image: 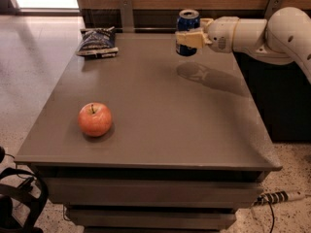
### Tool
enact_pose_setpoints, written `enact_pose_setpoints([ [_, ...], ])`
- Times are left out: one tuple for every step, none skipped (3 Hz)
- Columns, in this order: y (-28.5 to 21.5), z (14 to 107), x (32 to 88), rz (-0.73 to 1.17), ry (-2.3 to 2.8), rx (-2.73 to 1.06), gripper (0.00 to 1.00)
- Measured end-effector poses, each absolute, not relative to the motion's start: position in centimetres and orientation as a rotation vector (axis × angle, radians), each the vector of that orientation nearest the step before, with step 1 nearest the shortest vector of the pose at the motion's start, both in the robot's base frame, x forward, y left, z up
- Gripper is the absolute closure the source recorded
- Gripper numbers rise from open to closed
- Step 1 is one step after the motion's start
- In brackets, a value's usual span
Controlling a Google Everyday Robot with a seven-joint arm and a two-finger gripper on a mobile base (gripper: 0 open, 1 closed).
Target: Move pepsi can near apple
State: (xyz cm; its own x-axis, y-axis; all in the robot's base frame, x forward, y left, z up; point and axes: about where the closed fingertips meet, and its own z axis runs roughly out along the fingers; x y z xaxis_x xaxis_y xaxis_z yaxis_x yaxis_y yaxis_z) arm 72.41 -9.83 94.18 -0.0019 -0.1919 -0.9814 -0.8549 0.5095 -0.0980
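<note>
The robot's gripper should release the pepsi can upright on the grey table (161,128) next to the apple, toward the middle of the table.
The pepsi can (187,25), dark blue with a silver top, is held upright in the air above the far right part of the grey table (160,110). My gripper (188,39) reaches in from the right and is shut on the can, with a cream finger (190,38) across its front. The red-orange apple (95,119) sits on the table near the front left, far from the can.
A dark blue-and-white snack bag (97,42) lies at the table's far left corner. My white arm (262,33) spans the right side. A wooden wall with metal brackets runs behind the table. A power strip (279,197) lies on the floor at right.
</note>
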Motion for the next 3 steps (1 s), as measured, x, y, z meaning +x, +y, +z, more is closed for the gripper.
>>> enact_pose_setpoints([
  [-9.1, 94.0, 68.6, 0.671, 1.505, -0.954, 1.00],
  [-6.4, 93.1, 63.0, 0.645, 1.500, -0.996, 1.00],
  [-4.7, 91.6, 59.5, 0.635, 1.513, -1.031, 1.00],
])
